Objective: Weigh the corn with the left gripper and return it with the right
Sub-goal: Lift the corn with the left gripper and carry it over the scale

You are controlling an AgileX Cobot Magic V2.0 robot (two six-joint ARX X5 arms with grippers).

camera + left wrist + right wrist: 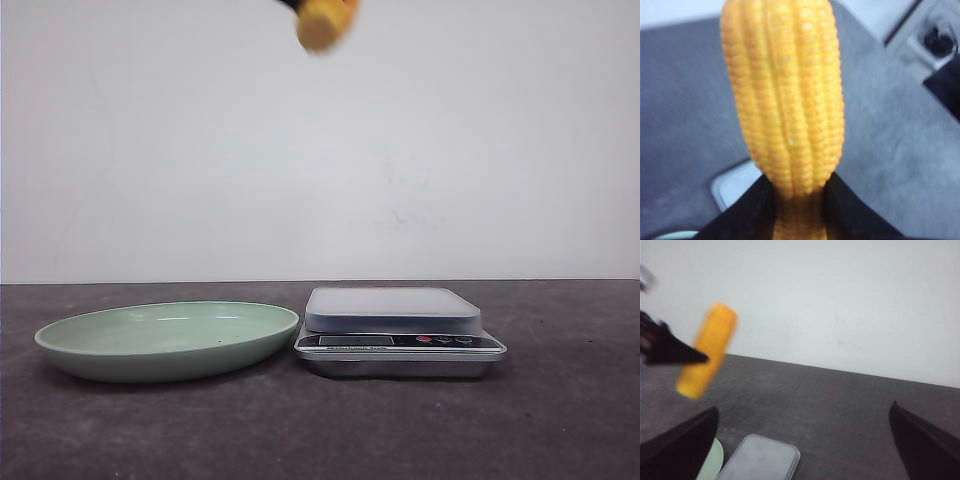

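I will let go of the corn with my left gripper on the kitchen scale's bare platform (370,290), a little toward the pale green plate.
The yellow-orange corn (325,22) hangs high above the table, at the top edge of the front view, roughly over the gap between plate and scale. My left gripper (799,192) is shut on its lower end, black fingers (752,210) pressing both sides of the corn (785,95). The right wrist view catches the corn (707,350) in the air with a left finger (670,352) on it. My right gripper (802,415) is open and holds nothing. The kitchen scale (395,328) stands right of centre with a bare platform.
A pale green plate (165,340) sits left of the scale, almost touching it. Both rest on a dark grey table (560,420) in front of a white wall. A corner of the scale platform (760,459) and the plate rim (711,462) lie below the left gripper.
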